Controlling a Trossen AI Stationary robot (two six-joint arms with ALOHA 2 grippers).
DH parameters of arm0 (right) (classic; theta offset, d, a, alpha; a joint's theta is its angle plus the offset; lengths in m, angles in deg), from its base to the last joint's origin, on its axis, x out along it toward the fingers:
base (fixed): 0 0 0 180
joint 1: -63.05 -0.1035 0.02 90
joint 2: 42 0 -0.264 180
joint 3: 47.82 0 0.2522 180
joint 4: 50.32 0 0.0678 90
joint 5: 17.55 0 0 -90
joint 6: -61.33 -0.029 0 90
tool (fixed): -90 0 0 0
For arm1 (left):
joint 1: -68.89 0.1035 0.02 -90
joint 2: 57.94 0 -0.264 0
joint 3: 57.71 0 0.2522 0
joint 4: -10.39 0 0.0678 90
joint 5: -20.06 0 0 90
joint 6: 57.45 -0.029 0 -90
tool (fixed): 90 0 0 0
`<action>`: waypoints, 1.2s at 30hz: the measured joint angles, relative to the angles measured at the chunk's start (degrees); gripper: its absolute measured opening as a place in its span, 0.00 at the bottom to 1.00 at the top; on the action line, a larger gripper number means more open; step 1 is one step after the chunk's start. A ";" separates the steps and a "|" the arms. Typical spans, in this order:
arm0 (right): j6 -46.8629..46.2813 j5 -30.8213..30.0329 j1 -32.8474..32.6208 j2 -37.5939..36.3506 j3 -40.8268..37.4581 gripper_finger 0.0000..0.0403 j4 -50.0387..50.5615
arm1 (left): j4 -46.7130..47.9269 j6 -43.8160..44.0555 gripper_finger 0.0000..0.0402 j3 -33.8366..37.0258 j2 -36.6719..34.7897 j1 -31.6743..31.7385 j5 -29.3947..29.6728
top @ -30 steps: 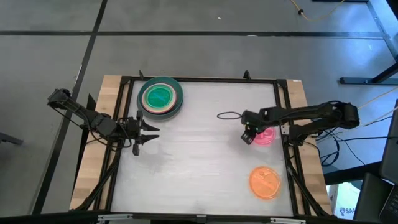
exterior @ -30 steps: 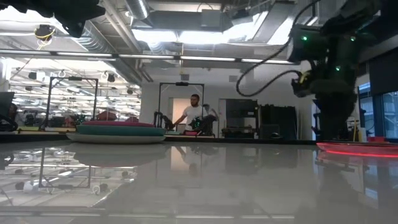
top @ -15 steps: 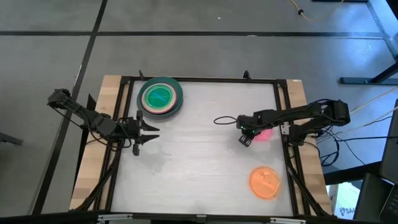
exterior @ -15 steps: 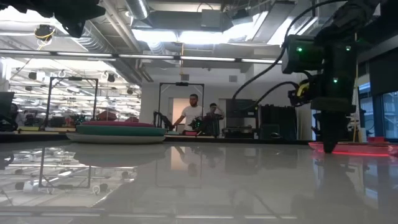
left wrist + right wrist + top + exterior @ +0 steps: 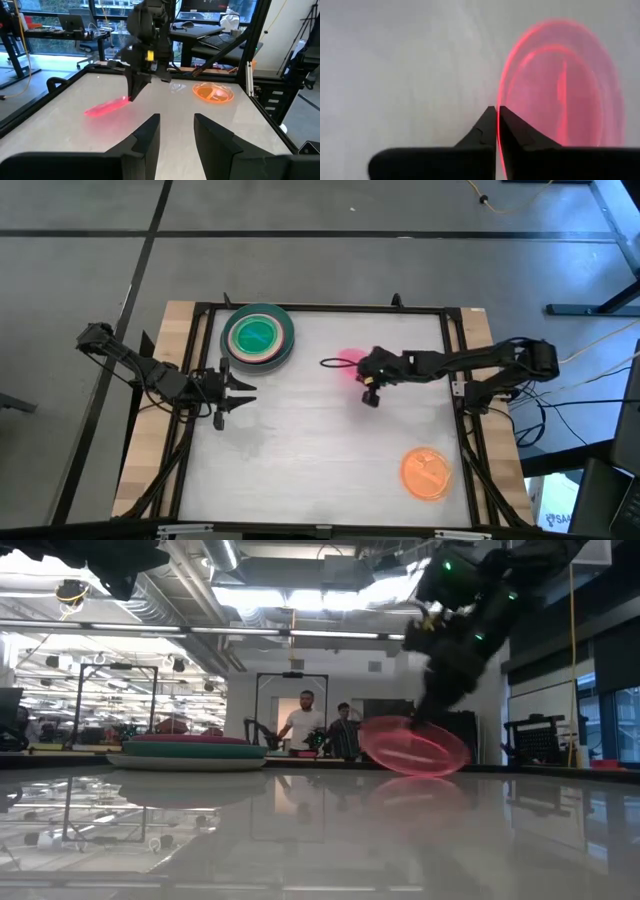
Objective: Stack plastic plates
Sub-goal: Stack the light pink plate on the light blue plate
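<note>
The robot's right gripper should release the pink plate, now above the table's middle, flat on the green plate at the top of the stack (image 5: 255, 335).
A stack of plastic plates (image 5: 258, 335) rests at the far left of the table, with a teal rim showing and a green plate on top; the low view shows the stack (image 5: 190, 752) too. An orange plate (image 5: 426, 472) lies flat at the near right. My right gripper (image 5: 364, 378) is shut on a translucent pink plate (image 5: 349, 362) above the table's middle. My left gripper (image 5: 238, 392) waits open at the left edge, near the stack, touching nothing. My right gripper pinches the pink plate's rim (image 5: 501, 116) between its two fingers (image 5: 487, 129). The arm reaches in from the table's right, and the fingers slant downward. The plate (image 5: 415, 747) is lifted clear of the table, tilted, and extends beyond the fingertips toward the stack.
A black metal frame (image 5: 320, 308) borders the white tabletop. A dark cable loop (image 5: 335, 363) hangs beside the right gripper. The left wrist view shows the orange plate (image 5: 213, 92) beyond the right arm. People stand in the room behind the table (image 5: 305, 725).
My right gripper has taken hold of the pink plate, which lay flat at the table's right side. It has lifted the plate clear and carried it left and slightly toward the far edge, toward the stack. The plate is now tipped.
</note>
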 joint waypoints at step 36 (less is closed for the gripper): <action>18.77 4.47 1.26 35.84 36.62 0.00 -35.53 | -0.61 -0.43 0.28 -0.02 1.55 0.09 -0.20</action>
